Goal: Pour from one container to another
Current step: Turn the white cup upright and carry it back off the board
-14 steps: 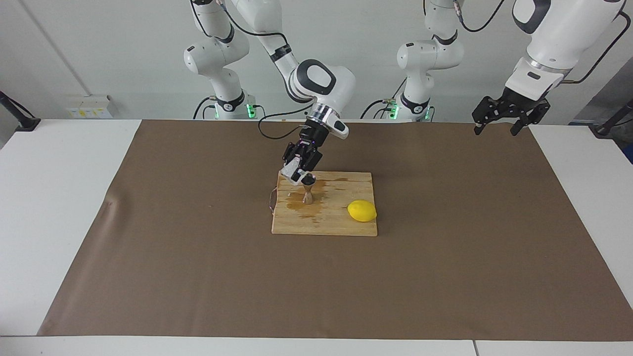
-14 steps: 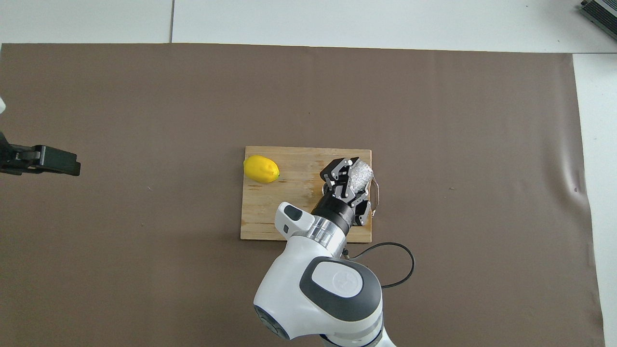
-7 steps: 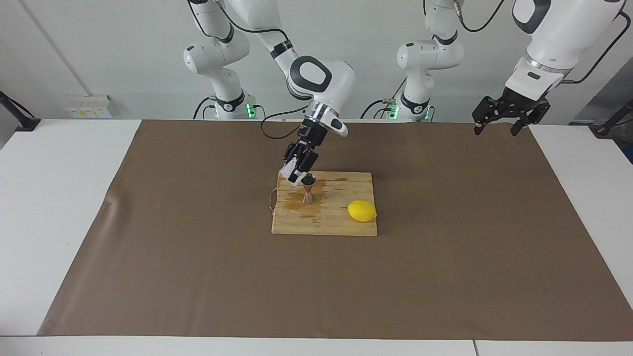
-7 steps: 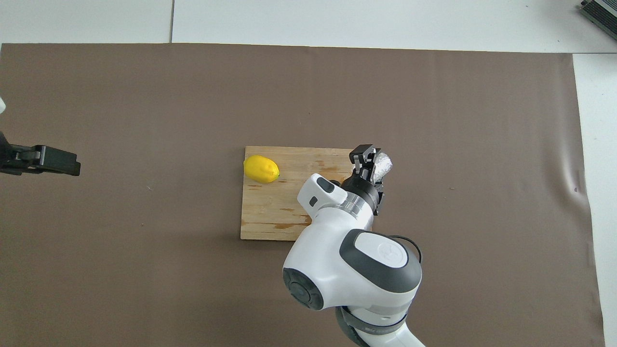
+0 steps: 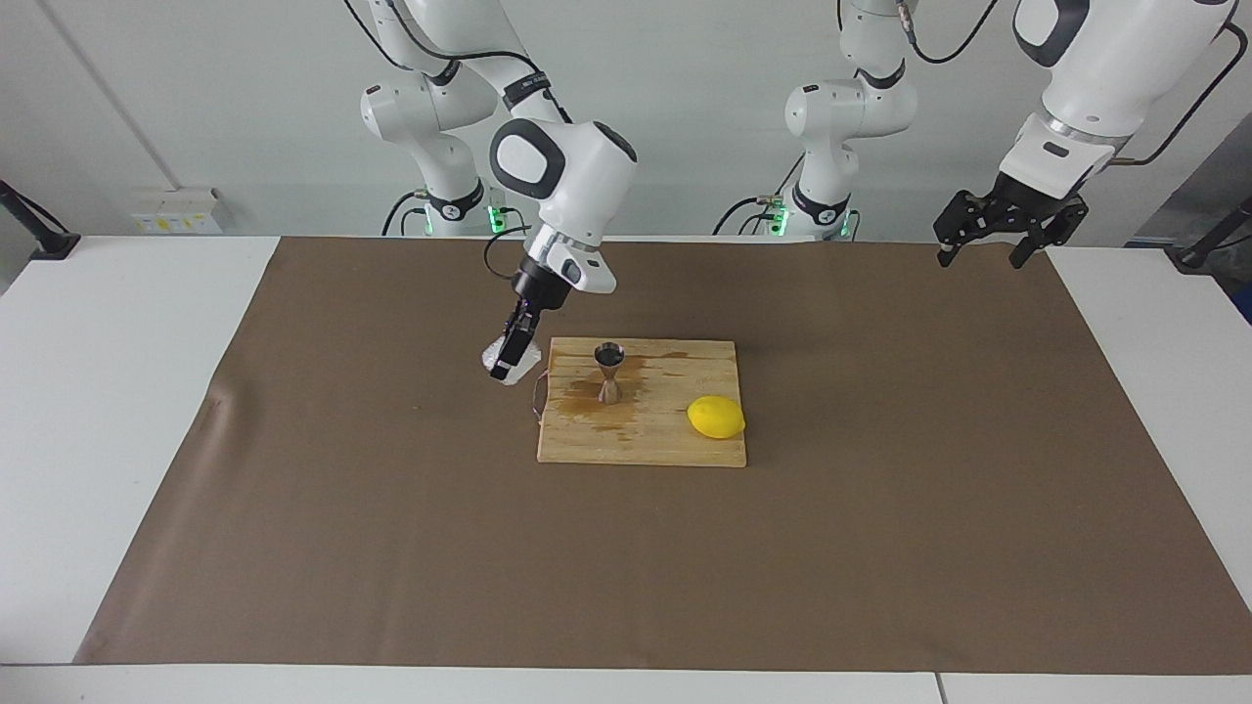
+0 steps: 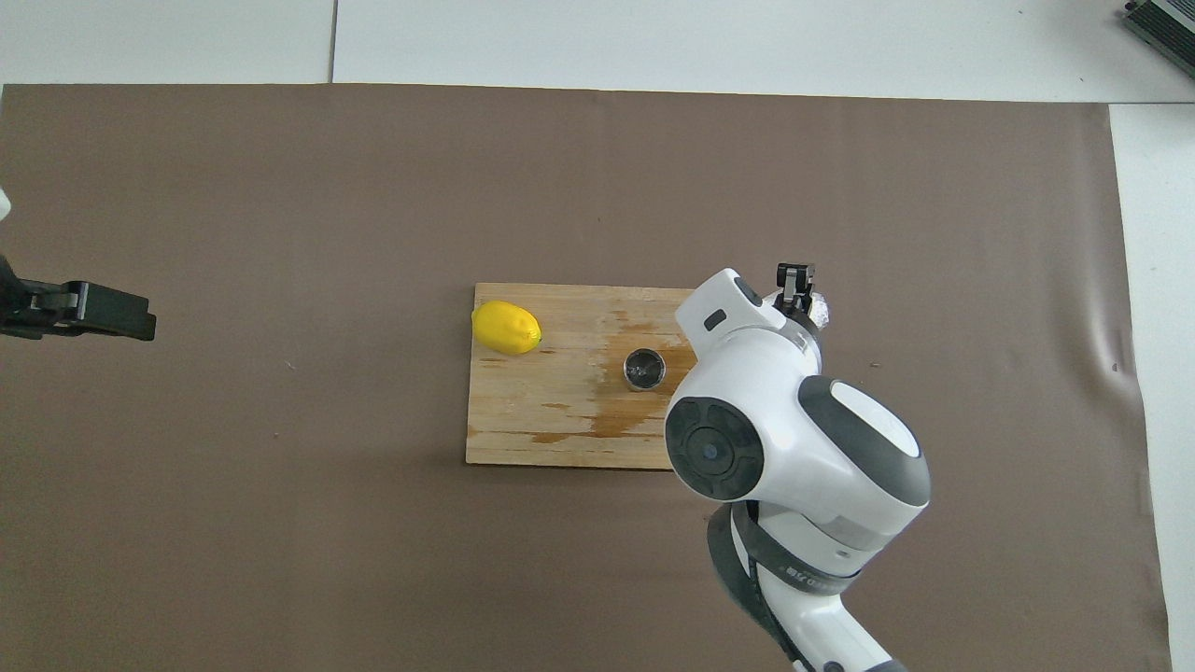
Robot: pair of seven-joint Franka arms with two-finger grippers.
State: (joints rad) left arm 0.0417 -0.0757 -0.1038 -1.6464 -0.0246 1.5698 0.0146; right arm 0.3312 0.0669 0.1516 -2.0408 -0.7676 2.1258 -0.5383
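Next, my right gripper needs to carry over and lower the glass cup, now still high above the brown mat, so it can rest on the brown mat, well off the board's jigger side (image 6: 896, 368).
The clear textured glass cup (image 5: 515, 369) is in my right gripper (image 5: 507, 364), which is shut on it. The cup is high above the brown mat, just off the cutting board's edge toward the right arm's end; it does not touch the mat. In the overhead view the cup (image 6: 821, 310) peeks out past the right gripper (image 6: 799, 289), mostly hidden by the arm. The metal jigger (image 5: 608, 373) stands upright on the wooden board (image 5: 675, 442), apart from the cup, and also shows in the overhead view (image 6: 643, 368). My left gripper (image 5: 981, 252) waits open above the mat's edge at the left arm's end.
A yellow lemon (image 5: 716, 418) lies on the board toward the left arm's end, also in the overhead view (image 6: 506, 328). A wet brown stain (image 5: 597, 406) spreads on the board around the jigger. The brown mat (image 5: 391, 538) covers the table.
My right gripper has carried the glass cup from above the jigger off the board toward the right arm's end and still holds it high. The jigger is now uncovered. The left arm has not moved.
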